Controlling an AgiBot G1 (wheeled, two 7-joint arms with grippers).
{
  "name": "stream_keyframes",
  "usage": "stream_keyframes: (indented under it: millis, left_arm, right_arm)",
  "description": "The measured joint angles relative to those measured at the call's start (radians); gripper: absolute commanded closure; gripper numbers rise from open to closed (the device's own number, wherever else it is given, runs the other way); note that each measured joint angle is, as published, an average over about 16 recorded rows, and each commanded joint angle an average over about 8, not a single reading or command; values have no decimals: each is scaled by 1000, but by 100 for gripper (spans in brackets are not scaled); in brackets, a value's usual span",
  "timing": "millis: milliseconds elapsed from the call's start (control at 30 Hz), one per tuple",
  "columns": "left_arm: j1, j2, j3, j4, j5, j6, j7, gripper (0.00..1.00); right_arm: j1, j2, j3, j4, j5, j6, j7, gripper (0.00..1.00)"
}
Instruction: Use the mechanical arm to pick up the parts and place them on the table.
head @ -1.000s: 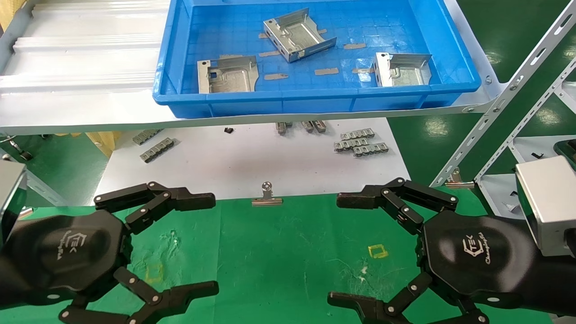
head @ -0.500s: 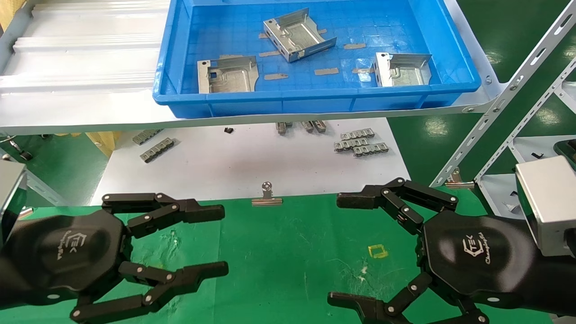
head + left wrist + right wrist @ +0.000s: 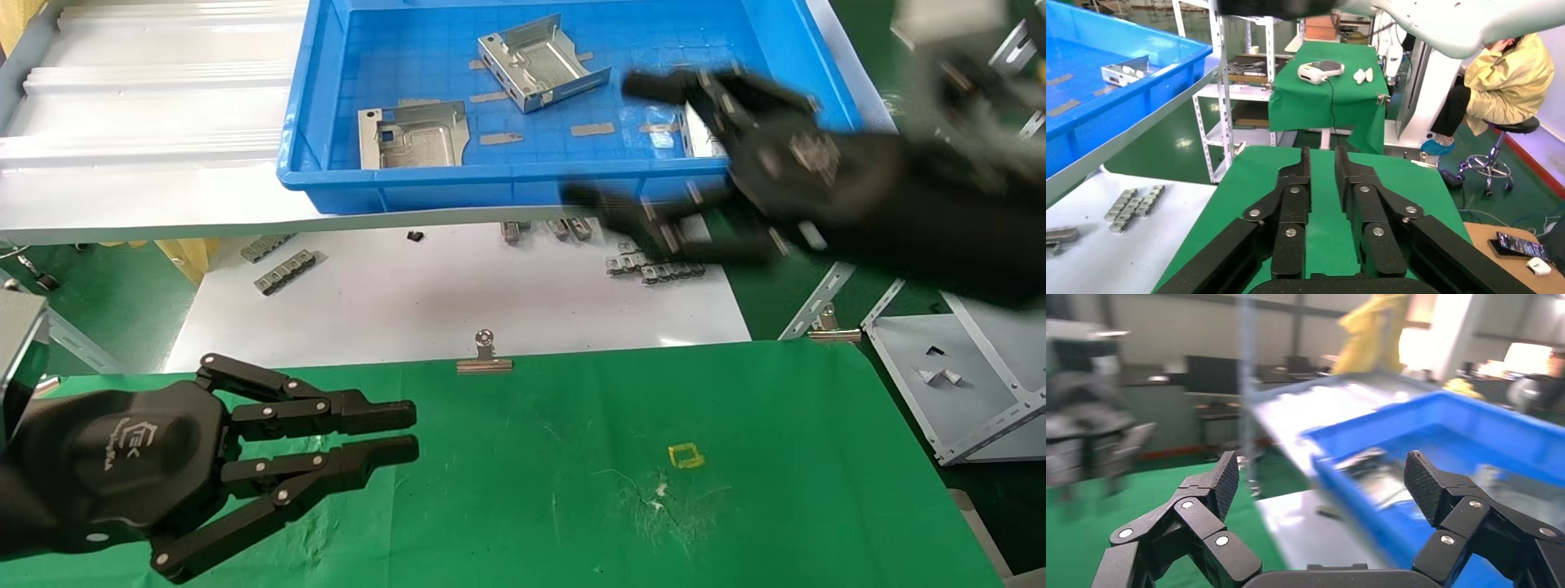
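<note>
My right gripper needs to grip the narrow side with holes (image 3: pixel 504 75) of the silvery part at the blue tray's back middle.
Three silvery parts lie in the blue tray (image 3: pixel 490 175): one at the front left (image 3: pixel 413 137), one at the back middle (image 3: pixel 539 61), and one at the front right (image 3: pixel 701 135) partly hidden behind my right gripper. My right gripper (image 3: pixel 605 139) is open, empty and blurred, raised over the tray's front right edge; its wrist view (image 3: pixel 1322 478) shows the tray (image 3: pixel 1474 429) between the spread fingers. My left gripper (image 3: pixel 406 433) hovers low over the green table (image 3: pixel 531 457) at the front left, fingers drawn almost together on nothing (image 3: pixel 1321 162).
A white board (image 3: pixel 449 286) with small grey toothed strips (image 3: pixel 654 265) lies between tray and table. A binder clip (image 3: pixel 485 355) holds the cloth's far edge. Slotted metal rack bars and a grey shelf (image 3: pixel 964 392) stand at the right.
My right gripper has lifted from the table's front right and swung up to the tray's front right edge, still open. My left gripper's fingers have closed together in place.
</note>
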Motion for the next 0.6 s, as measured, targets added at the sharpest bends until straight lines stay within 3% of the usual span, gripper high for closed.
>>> stream_keyframes:
  millis: [267,533,600]
  left_arm:
    - [0,0,0,0,0,0,0,100]
    - [0,0,0,0,0,0,0,100]
    - [0,0,0,0,0,0,0,100]
  right_arm:
    - [226,-188,-143,-188,-272,185,106,0]
    - [431,-397,-265,-468,-474,290,171,1]
    - [472,-439,-287,-539,-509,307,177,12]
